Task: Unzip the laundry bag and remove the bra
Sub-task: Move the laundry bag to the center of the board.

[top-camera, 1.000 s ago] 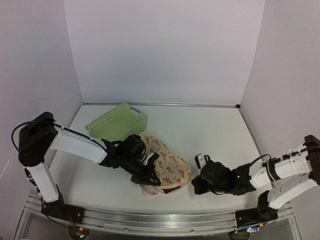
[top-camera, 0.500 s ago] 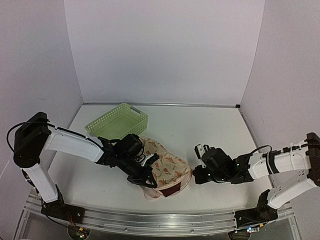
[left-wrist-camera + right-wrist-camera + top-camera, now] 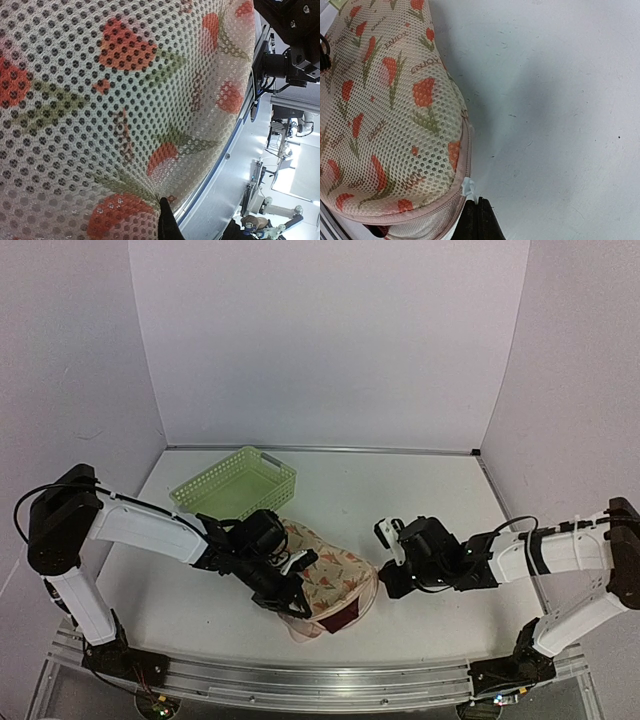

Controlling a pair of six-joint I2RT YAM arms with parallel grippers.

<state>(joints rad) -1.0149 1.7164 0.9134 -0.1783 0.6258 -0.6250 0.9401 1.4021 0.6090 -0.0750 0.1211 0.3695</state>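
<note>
The bag slants as my left gripper pinches its mesh top, so next my right gripper should move left with the zipper pull while my left gripper takes the pink rim (image 3: 301,628) of the already unzipped opening.
The laundry bag (image 3: 335,570), cream mesh with orange-red and green motifs and pink edging, lies at the table's middle front. Its near rim gapes, and the dark maroon bra (image 3: 342,618) shows inside. My left gripper (image 3: 290,592) is shut on the bag's top fabric at its left side. In the left wrist view the mesh (image 3: 125,100) fills the left and middle of the frame and puckers at my gripper (image 3: 161,201). My right gripper (image 3: 386,580) is at the bag's right end, shut on the white zipper pull (image 3: 472,184). In the right wrist view the gripper (image 3: 481,201) holds the white pull just off the pink rim of the bag (image 3: 390,125).
A light green lattice basket (image 3: 236,486) stands behind the bag at the back left. White walls close in the back and both sides. The metal front rail (image 3: 320,680) runs along the table's near edge.
My right gripper has moved left and away from the front edge, along the bag's right end, with the zipper pull. The near rim has opened wider and more maroon shows. The left gripper keeps its hold.
</note>
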